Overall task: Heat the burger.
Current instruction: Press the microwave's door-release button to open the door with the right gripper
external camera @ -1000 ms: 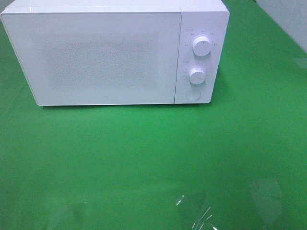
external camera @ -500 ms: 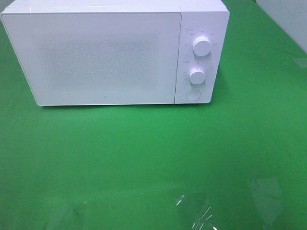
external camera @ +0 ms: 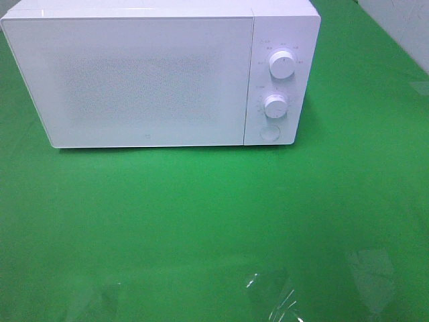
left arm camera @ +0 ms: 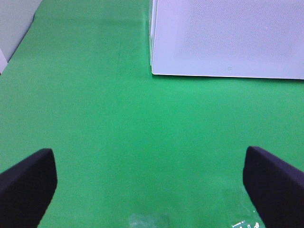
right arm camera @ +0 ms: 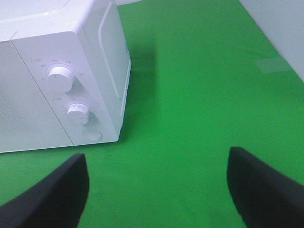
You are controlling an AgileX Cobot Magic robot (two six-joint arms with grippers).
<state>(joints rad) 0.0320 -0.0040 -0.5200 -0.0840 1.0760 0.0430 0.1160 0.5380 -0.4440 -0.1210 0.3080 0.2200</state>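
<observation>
The round button (external camera: 270, 133) (right arm camera: 92, 136) below the dials of the white microwave is the next place for my right gripper to go to and press.
The burger is out of view in every frame. A white microwave (external camera: 154, 74) stands at the back of the green table with its door shut; two dials (external camera: 282, 65) and a round button sit on its right panel. The microwave (left arm camera: 228, 38) also fills a corner of the left wrist view, and its dial panel (right arm camera: 66, 95) shows in the right wrist view. My left gripper (left arm camera: 149, 190) is open over bare green cloth, short of the door. Open too is my right gripper (right arm camera: 156, 190), empty, short of the microwave's dial-side corner. Neither arm shows in the high view.
The green cloth (external camera: 201, 215) covers the whole table. Patches of clear tape (external camera: 271, 298) glint near the front edge. A pale wall (external camera: 402, 27) borders the back right.
</observation>
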